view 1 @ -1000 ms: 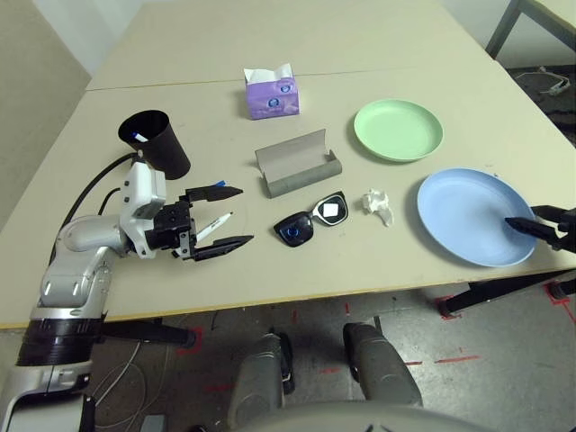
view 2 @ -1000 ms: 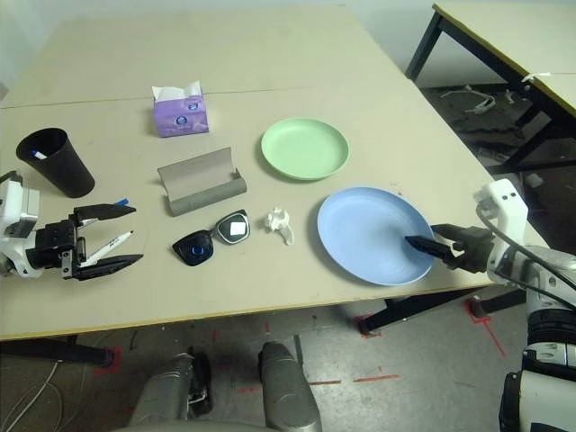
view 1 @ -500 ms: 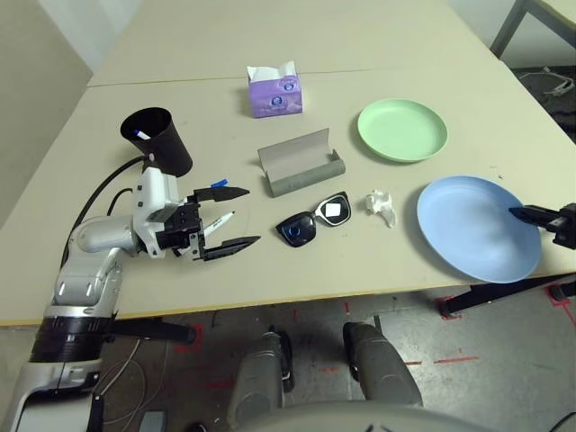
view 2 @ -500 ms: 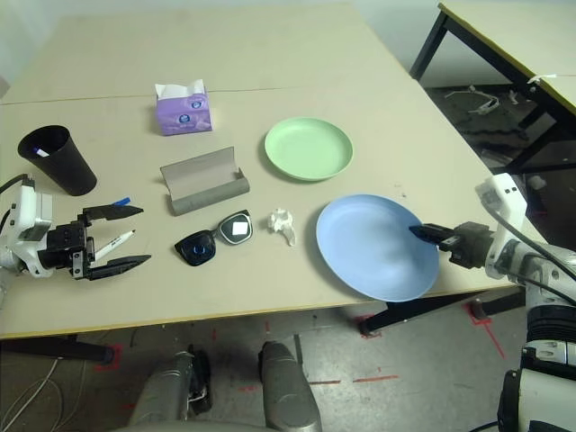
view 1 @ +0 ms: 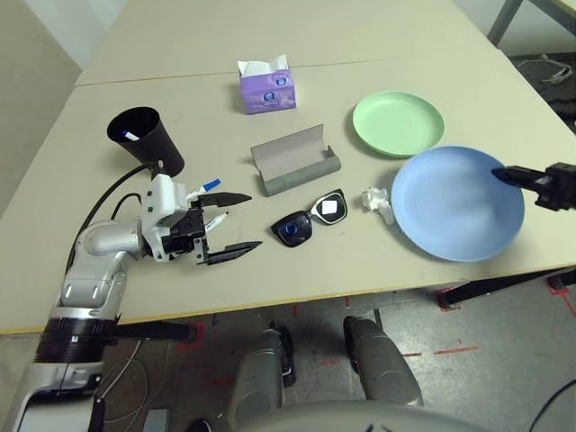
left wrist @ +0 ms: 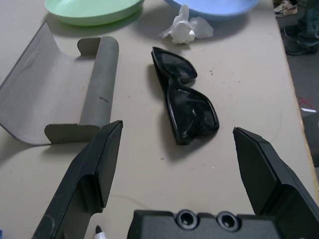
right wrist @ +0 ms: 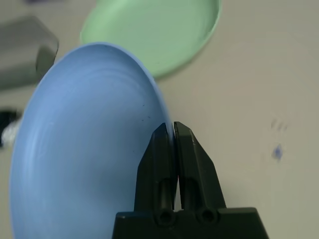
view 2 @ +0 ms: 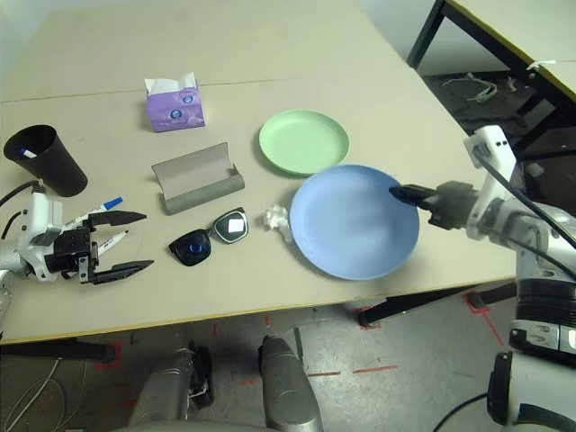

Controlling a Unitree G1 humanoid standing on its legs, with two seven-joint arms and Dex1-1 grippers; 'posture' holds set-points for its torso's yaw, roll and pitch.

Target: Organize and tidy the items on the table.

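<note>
Next, my right gripper releases the blue plate on top of the green plate (right wrist: 153, 26), so the two are stacked together.
My right gripper (view 1: 502, 174) is shut on the right rim of the blue plate (view 1: 450, 207), which sits tilted just in front of the green plate (view 1: 398, 123). The blue plate's left rim reaches the crumpled tissue (view 1: 375, 198). Black sunglasses (view 1: 310, 219) lie in front of the open grey case (view 1: 292, 160). At the left my left gripper (view 1: 255, 220) stands open, pointing at the sunglasses, with a white pen (view 1: 215, 220) on the table (view 1: 297, 270) between its fingers. A blue-capped pen (view 1: 203, 187) lies beside it. The black cup (view 1: 144, 139) stands behind, with something white inside.
A purple tissue box (view 1: 265, 87) stands at the back of the table. A second table (view 2: 504, 27) stands off to the right across open floor. The near table edge runs just in front of both grippers.
The right gripper has shut on the blue plate's rim and carried it left, up to the tissue and near the green plate. The left gripper has stayed open over the pen.
</note>
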